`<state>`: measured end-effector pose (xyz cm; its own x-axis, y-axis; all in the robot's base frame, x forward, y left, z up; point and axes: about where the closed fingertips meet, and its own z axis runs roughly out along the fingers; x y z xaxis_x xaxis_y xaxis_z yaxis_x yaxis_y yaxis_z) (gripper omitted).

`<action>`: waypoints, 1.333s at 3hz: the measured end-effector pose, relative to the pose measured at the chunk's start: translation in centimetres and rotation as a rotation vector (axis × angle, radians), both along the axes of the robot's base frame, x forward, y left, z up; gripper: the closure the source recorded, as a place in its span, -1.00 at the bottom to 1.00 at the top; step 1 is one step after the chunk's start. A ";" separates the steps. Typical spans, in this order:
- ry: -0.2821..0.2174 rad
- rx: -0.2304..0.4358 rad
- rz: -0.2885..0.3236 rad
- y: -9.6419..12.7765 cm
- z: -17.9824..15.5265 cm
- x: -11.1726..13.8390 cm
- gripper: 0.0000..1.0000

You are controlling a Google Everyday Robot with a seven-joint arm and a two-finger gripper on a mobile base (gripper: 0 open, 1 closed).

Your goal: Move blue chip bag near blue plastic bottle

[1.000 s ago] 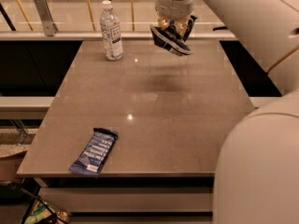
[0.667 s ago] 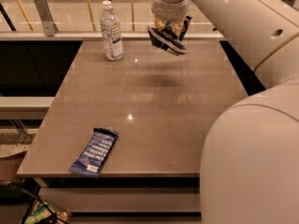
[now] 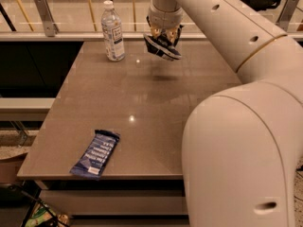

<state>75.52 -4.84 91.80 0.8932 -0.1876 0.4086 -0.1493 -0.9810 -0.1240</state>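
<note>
The blue chip bag will go down from my gripper at the table's far end point(image 3: 146, 57), beside the blue plastic bottle.
The blue chip bag point(image 3: 162, 48) is a dark navy foil bag with a white-striped edge. It hangs tilted in the air above the far middle of the table. My gripper point(image 3: 165, 35) is shut on its top and holds it clear of the tabletop. The blue plastic bottle point(image 3: 112, 31) is clear with a white cap and a white-and-blue label. It stands upright at the far left of the table, a short way left of the bag.
A flat blue bar wrapper point(image 3: 96, 153) lies near the table's point(image 3: 142, 108) front left edge. My white arm point(image 3: 236, 126) fills the right side of the view. A glass railing with posts point(image 3: 45, 14) runs behind the table.
My gripper has moved left with the chip bag, bringing it closer to the bottle. The bottle and the bar wrapper have not moved.
</note>
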 end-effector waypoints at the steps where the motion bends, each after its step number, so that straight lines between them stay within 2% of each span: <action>1: 0.017 0.017 0.048 1.4 -1.6 1.3 1.00; 2: 0.026 0.040 0.095 2.6 -2.4 2.1 1.00; 4: 0.058 0.135 0.219 5.0 -3.7 3.0 1.00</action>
<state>78.57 0.20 88.09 0.9399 -0.0364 0.3395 0.0540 -0.9660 -0.2530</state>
